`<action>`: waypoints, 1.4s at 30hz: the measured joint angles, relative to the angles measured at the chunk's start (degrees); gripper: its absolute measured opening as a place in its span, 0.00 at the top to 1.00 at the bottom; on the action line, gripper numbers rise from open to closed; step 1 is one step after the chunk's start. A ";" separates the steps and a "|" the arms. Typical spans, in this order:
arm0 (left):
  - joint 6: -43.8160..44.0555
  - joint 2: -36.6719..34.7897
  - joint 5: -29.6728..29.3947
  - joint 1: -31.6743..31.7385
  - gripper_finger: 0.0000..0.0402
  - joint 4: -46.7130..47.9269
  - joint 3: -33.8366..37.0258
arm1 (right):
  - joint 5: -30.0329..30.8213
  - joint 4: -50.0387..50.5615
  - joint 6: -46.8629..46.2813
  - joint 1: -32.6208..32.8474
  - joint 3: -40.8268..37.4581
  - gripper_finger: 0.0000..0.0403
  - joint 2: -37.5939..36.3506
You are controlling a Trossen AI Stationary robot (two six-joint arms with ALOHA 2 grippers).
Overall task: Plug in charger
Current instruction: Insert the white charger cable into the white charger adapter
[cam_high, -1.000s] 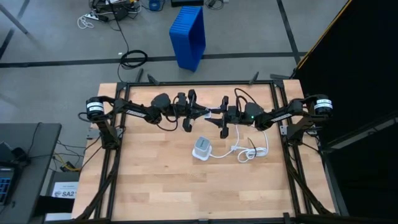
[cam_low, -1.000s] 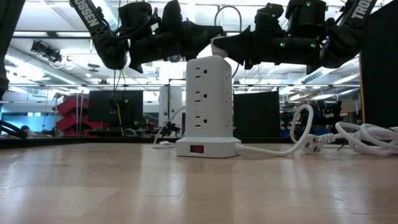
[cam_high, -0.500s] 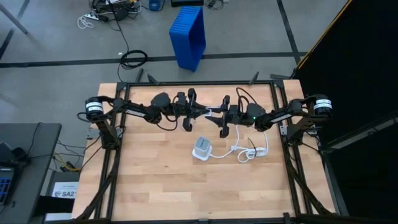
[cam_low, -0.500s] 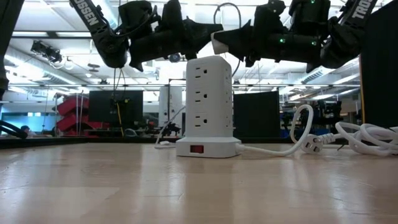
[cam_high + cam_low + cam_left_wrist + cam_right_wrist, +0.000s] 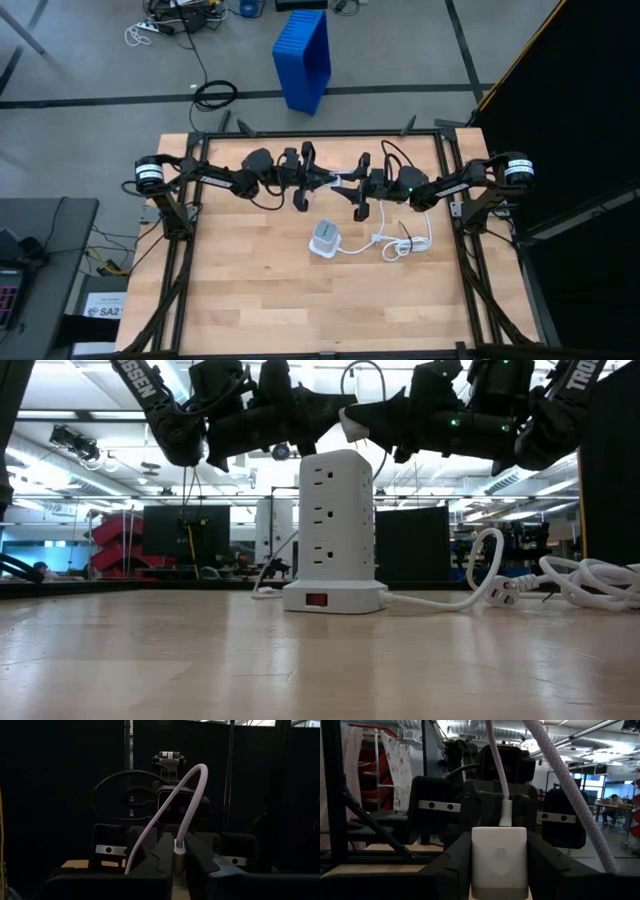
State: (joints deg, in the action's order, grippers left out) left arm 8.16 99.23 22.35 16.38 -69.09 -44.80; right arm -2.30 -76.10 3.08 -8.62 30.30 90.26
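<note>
Next, I take hold of the cable's connector again and tip it level into the charger (image 5: 499, 854), as it stands upright in my left gripper's fingers beside the side of the charger.
The charger (image 5: 499, 852), a small white rounded brick, sits between my right gripper's (image 5: 499, 870) fingers, high over the far middle of the table (image 5: 240, 290). In the low view the charger (image 5: 350, 425) hangs just above the white tower power strip (image 5: 335, 525), which stands on its base. A pale braided cable (image 5: 190, 795) arches up from the brick. My left gripper (image 5: 179, 862) faces the right one, shut on the cable's connector. In the high view my left gripper (image 5: 327, 181) and right gripper (image 5: 349, 185) almost meet. My left gripper pinches the cable's metal connector end (image 5: 179, 851) between its two fingertips (image 5: 162, 855), coming level from the table's left. The cable rises from it in a slack arch, clear of the table. My right gripper pinches the charger by its two side faces (image 5: 476, 860) between both fingers (image 5: 452, 867), level from the table's right. The brick is lifted clear, and its face with the white cable connector (image 5: 506, 815) points at the left gripper.
The power strip (image 5: 323, 238) stands mid-table, below and nearer than the grippers. Its thick white cord and plug (image 5: 400, 240) lie in loops to its right. A blue bin (image 5: 303, 58) stands on the floor beyond the far edge. The near half of the table is bare wood.
My right gripper has carried the charger slightly up. The left gripper has kept almost still, and both holds stay shut.
</note>
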 joint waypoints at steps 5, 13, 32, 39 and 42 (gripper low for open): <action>1.38 0.23 -0.11 0.37 0.80 -1.52 0.36 | 1.23 3.37 0.10 -0.04 -0.01 0.73 -0.25; 2.41 0.25 0.40 0.77 0.67 -3.37 0.31 | 1.65 4.08 -1.16 0.41 -0.28 0.73 -0.42; 3.95 -1.14 0.69 2.73 0.76 -4.06 0.22 | 0.85 6.13 -1.43 0.72 -0.31 0.73 -0.39; 1.37 -1.32 2.94 2.73 0.98 -1.35 0.10 | 1.19 6.03 -1.49 0.70 -0.45 0.73 -0.25; 0.96 -1.45 2.90 2.73 0.99 0.24 0.00 | 1.61 5.28 -1.54 0.70 -0.56 0.73 -0.15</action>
State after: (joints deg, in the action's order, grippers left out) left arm 9.12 97.78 25.26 19.11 -68.85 -44.80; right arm -0.69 -70.82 1.54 -7.92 29.75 90.11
